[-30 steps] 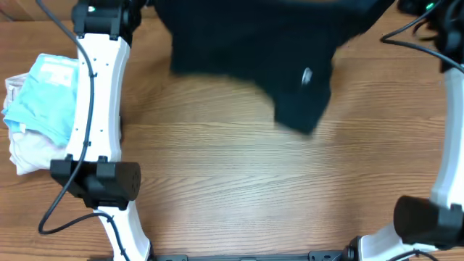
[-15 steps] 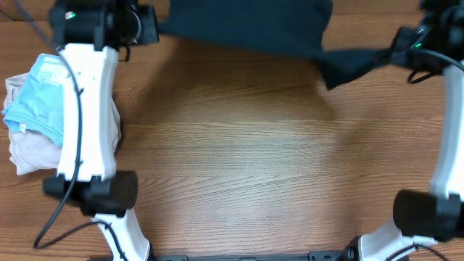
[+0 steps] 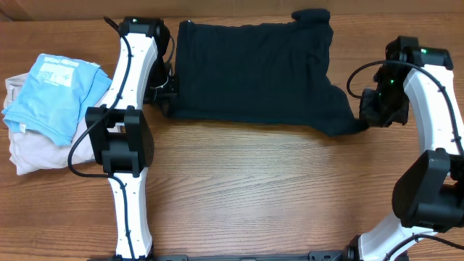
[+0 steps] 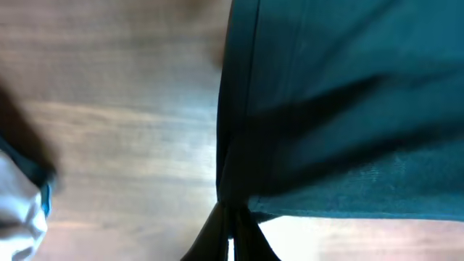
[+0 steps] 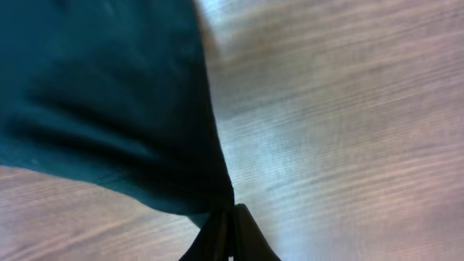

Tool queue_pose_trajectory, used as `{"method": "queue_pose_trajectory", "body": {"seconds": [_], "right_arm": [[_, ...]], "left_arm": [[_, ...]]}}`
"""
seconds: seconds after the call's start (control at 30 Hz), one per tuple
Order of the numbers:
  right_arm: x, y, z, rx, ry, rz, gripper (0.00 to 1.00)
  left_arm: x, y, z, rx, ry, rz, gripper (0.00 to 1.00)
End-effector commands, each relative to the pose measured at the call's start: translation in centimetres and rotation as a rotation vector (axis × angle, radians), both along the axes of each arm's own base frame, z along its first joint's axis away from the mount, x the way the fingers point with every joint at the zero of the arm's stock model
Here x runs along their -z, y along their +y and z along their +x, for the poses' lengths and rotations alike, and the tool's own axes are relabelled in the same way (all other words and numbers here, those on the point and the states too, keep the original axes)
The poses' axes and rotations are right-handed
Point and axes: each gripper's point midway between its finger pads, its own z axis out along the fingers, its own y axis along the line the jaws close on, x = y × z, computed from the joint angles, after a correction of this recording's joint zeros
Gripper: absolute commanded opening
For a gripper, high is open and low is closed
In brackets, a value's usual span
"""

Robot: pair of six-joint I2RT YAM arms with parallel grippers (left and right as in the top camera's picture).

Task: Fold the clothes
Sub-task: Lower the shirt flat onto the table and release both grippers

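My right gripper is going to release the corner of the dark navy garment on the bare wood (image 3: 330,167) just in front of the garment's near edge.
A dark navy garment (image 3: 254,72) lies spread flat on the wooden table at the back centre. My left gripper (image 3: 165,101) is shut on its near left corner; in the left wrist view the closed fingers (image 4: 233,217) pinch the cloth's edge (image 4: 348,109). My right gripper (image 3: 365,119) is shut on the near right corner; in the right wrist view the closed fingers (image 5: 230,217) hold the dark cloth (image 5: 109,94) low against the table.
A pile of folded clothes sits at the left edge, a light blue shirt (image 3: 54,94) on top of a pale pink one (image 3: 29,152). The wooden table (image 3: 254,188) runs to the front between both arm bases.
Both arms have brought the garment down from the air at the far edge and laid it flat on the table. The grippers have moved toward me and lower, still gripping the corners.
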Motion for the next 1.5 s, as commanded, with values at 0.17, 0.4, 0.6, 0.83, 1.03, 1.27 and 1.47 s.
{"method": "queue_pose_trajectory", "body": {"seconds": [0.17,0.4,0.6,0.83,1.03,1.27,1.47], "right_arm": [[-0.5,-3.8,-3.3,0.152,0.074,0.002,0.04],[-0.4,-3.5,-4.1,0.181,0.099,0.060,0.04],[1.4,-2.5,-6.1,0.173,0.182,0.078,0.04],[3.2,-1.8,-7.1,0.180,0.214,0.104,0.04],[2.9,-1.5,-5.5,0.177,0.123,0.130,0.04],[1.9,1.9,-1.1,0.021,-0.086,0.282,0.04],[1.5,3.9,1.2,-0.061,-0.173,0.310,0.04]], "left_arm": [[-0.8,0.4,-1.2,-0.022,0.013,0.023,0.04],[0.5,2.0,-5.1,-0.031,0.140,0.119,0.04],[-1.5,2.0,-7.0,-0.043,0.125,0.117,0.04],[-4.8,1.2,-8.9,-0.043,0.026,0.114,0.04],[-4.7,-0.1,-8.3,-0.043,-0.099,0.102,0.04],[-4.3,1.4,-3.9,-0.199,-0.289,0.176,0.04],[-4.6,2.5,0.1,-0.284,-0.444,0.148,0.04]]}}
